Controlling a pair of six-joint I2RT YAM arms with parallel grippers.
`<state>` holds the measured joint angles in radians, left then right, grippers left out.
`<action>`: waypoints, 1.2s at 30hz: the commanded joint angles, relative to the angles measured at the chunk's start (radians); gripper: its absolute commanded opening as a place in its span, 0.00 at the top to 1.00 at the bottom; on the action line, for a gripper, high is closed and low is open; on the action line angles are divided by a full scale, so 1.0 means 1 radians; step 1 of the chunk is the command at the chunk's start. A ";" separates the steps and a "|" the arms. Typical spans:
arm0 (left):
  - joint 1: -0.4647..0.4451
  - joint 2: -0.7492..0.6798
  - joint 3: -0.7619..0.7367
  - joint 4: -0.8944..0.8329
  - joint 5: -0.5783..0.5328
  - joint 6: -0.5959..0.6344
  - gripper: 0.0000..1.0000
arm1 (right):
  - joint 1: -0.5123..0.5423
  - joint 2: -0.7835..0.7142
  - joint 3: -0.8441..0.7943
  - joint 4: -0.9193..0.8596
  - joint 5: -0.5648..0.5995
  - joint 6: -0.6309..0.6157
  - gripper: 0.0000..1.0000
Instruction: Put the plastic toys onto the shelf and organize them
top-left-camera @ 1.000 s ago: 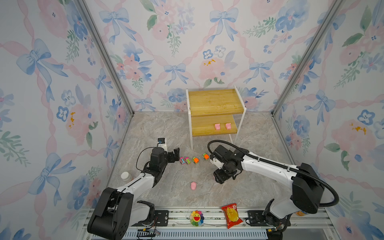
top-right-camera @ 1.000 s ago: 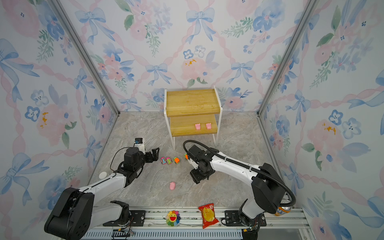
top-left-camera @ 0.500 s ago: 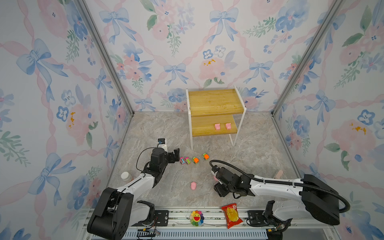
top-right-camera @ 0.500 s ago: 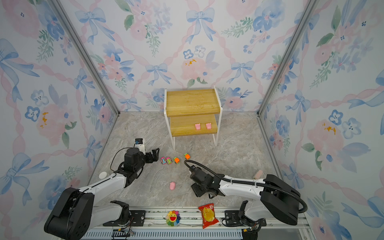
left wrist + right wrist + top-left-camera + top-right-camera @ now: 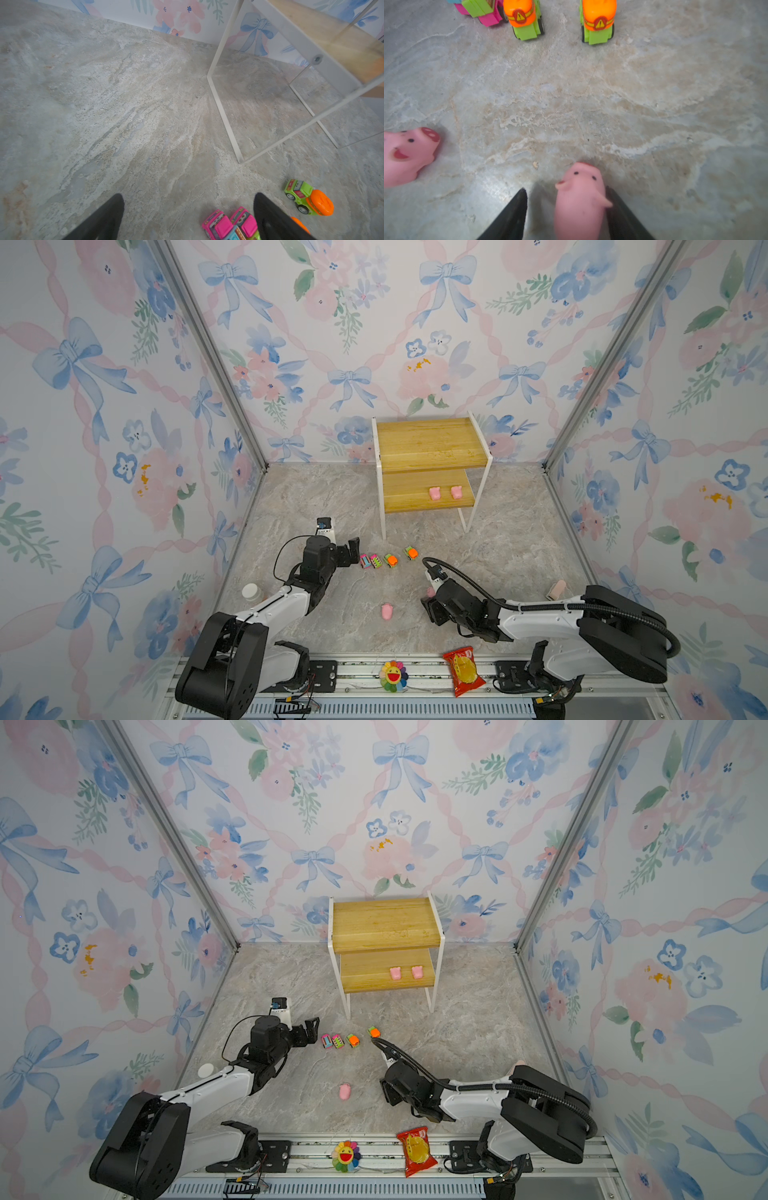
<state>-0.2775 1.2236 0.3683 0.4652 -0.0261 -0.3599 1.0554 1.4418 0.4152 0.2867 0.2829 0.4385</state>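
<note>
The pink pig is already between the open fingers of my right gripper, so next I close it around the pig's body (image 5: 579,222) behind its ears.
My right gripper (image 5: 565,189) is open low over the floor with a pink pig (image 5: 579,199) between its fingers; the pig touches one finger and a gap shows at the other. A second pig (image 5: 387,611) lies on the floor to its left. In both top views two more pigs (image 5: 434,493) (image 5: 417,972) stand on the lower board of the shelf (image 5: 428,443). Several toy cars sit in a row: two pink ones (image 5: 218,225) and two green ones with orange tops (image 5: 525,18). My left gripper (image 5: 189,196) is open, with the pink cars just inside one finger.
A red snack packet (image 5: 463,670) and a rainbow flower (image 5: 392,675) lie on the front rail. A white round cap (image 5: 250,592) sits by the left wall and a small pinkish object (image 5: 557,590) by the right wall. The shelf's white legs (image 5: 226,124) stand behind the cars.
My right arm has dropped from a raised reach to a low pose, and its gripper has moved a little toward the front. The left arm has not moved.
</note>
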 commanded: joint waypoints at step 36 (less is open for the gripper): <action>-0.021 0.030 0.009 0.000 -0.025 0.009 0.02 | 0.005 0.158 -0.203 0.207 -0.079 0.065 0.62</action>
<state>-0.2890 1.2587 0.3691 0.4652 -0.0406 -0.3599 1.0504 1.5352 0.2630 0.7208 0.2852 0.4652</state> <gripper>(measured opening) 0.979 0.388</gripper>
